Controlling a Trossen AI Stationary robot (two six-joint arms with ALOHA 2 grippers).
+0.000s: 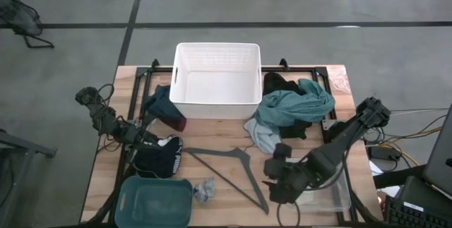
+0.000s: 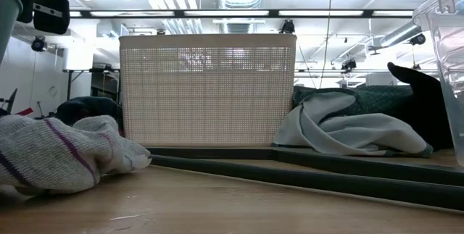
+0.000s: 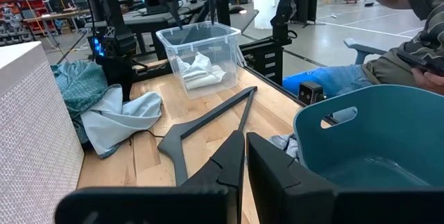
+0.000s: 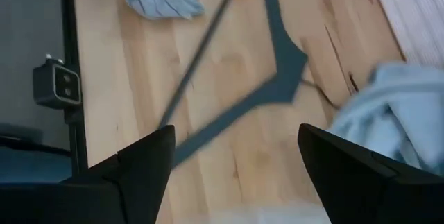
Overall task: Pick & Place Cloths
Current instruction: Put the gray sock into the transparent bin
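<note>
The small gray striped piece is beside the teal bin, and my right gripper will go there next and close on the striped piece's middle [image 1: 205, 190] [image 4: 166, 0].
A teal cloth [image 1: 298, 103] lies heaped right of the white basket [image 1: 217, 80], over a black cloth [image 1: 281, 83], with a pale-blue piece [image 1: 260, 135] at its near side. Left of the basket lies a dark teal and maroon cloth [image 1: 164, 108]. A navy cloth with white print [image 1: 162, 156] lies by my left gripper [image 1: 148, 140], which is shut with nothing between its fingers [image 3: 244, 161]. A small white striped piece [image 1: 205, 189] lies near the front. My right gripper [image 4: 236, 161] hovers open above the grey hanger [image 4: 277, 78], near the pale-blue piece [image 4: 388, 113].
A teal bin [image 1: 155, 200] stands at the near left corner. At the near right, under my right arm, is a clear plastic bin [image 3: 201, 57] with a white cloth inside. The hanger [image 1: 229, 168] lies flat across the middle. A person [image 3: 409, 37] sits beyond the table.
</note>
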